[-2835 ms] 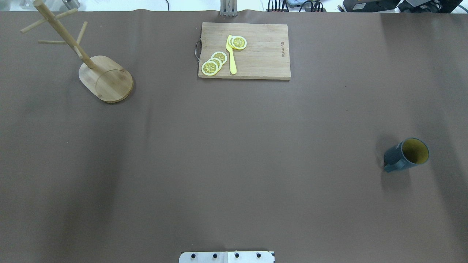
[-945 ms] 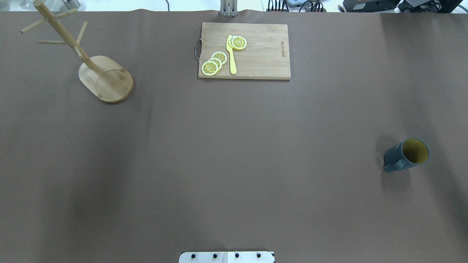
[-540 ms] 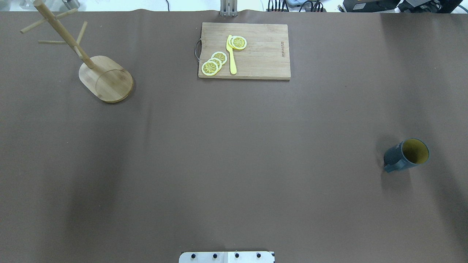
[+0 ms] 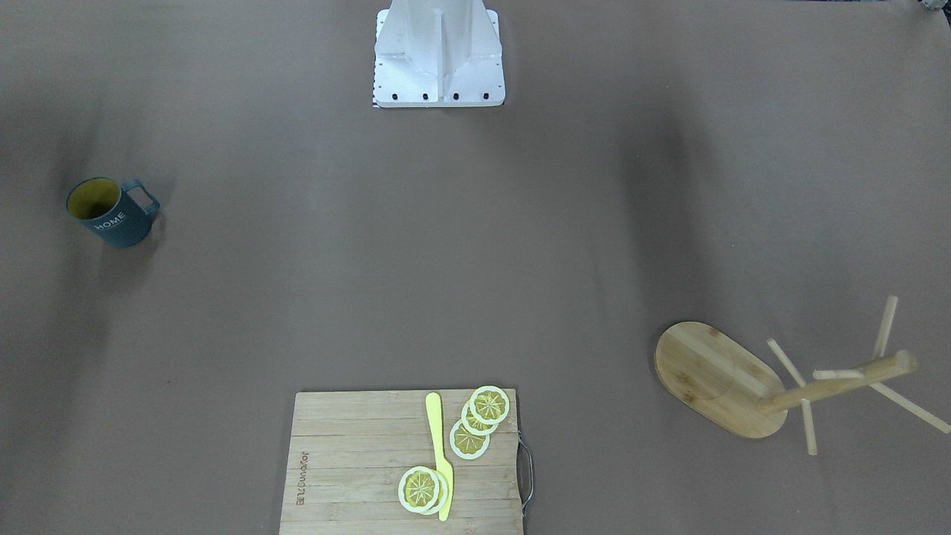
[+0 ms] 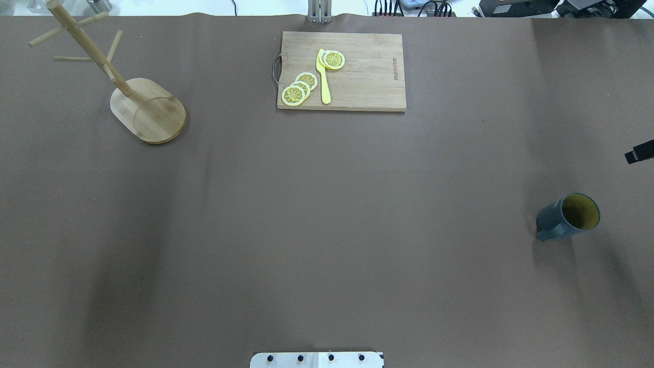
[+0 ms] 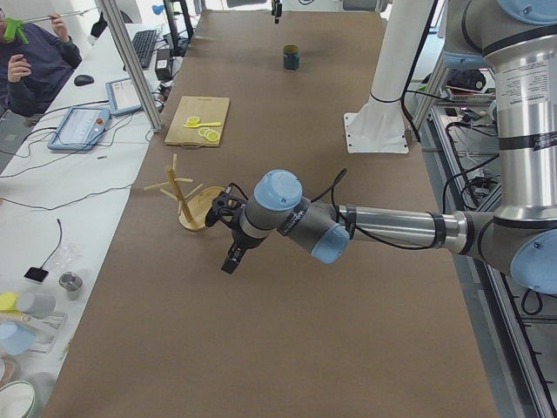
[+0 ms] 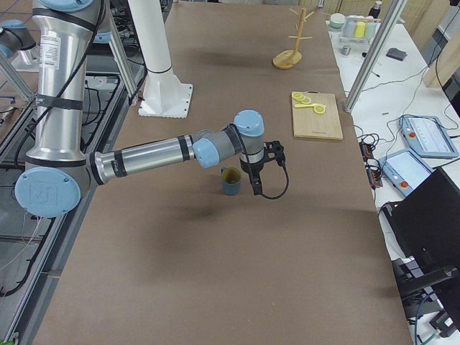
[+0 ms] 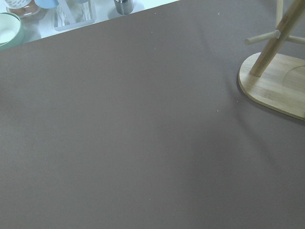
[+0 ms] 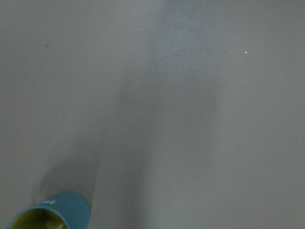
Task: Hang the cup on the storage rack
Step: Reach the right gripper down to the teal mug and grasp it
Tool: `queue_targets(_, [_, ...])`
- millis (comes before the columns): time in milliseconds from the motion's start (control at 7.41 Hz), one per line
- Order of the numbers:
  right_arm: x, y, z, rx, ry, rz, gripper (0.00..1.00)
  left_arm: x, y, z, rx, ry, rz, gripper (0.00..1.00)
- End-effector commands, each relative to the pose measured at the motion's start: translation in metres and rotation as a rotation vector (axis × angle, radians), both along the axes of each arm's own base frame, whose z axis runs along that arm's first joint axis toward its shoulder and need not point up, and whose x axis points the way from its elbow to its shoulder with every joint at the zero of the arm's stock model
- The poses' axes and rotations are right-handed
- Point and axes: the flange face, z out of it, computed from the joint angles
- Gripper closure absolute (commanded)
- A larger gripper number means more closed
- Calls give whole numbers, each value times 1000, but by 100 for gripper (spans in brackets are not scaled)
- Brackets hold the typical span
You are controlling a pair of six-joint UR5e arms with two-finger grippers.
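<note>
My right gripper should next move over to the cup's rim (image 4: 67, 208) (image 9: 67, 225) opposite the cup's handle, and it should close there with one finger inside the cup.
The slate blue-grey cup (image 5: 567, 217) with yellow-olive inside stands upright at the table's right, handle mostly toward the middle of the table; it also shows in the front view (image 4: 111, 212) and at the bottom left of the right wrist view (image 9: 47, 217). The bamboo storage rack (image 5: 148, 110) stands at the far left, empty, and also shows in the left wrist view (image 8: 276, 86). My right gripper (image 7: 254, 183) hangs beside the cup, apart from it; only a black tip (image 5: 638, 152) shows overhead. My left gripper (image 6: 231, 254) hovers near the rack. I cannot tell either gripper's state.
A rectangular bamboo cutting board (image 5: 341, 71) with lemon slices (image 5: 299, 88) and a yellow knife (image 5: 323, 76) lies at the far middle. The robot's white base (image 4: 438, 52) stands at the near edge. Bare brown table lies between cup and rack.
A black tip of my right gripper has come into the overhead view at the right edge, beyond the cup. The cup, rack and board have not moved.
</note>
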Motion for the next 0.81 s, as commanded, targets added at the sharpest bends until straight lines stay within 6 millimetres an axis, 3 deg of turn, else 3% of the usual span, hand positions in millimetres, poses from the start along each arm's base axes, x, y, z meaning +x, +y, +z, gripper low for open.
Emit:
queue_targets(0, [-50, 40, 15, -5, -32, 11, 1, -1, 1, 0, 0, 2, -2, 1])
queue_targets(270, [-82, 56, 24, 9, 22, 10, 7, 0, 1, 2, 0, 1, 1, 1])
queue_targets(405, [-89, 59, 26, 9, 30, 0, 10, 0, 1, 2, 0, 1, 1, 1])
queue_targets(540, [-96, 62, 28, 9, 34, -16, 19, 0, 1, 1, 1, 1, 1, 1])
queue_targets(675, [-100, 63, 38, 0, 47, -24, 45, 0, 1, 2, -1, 2, 0, 1])
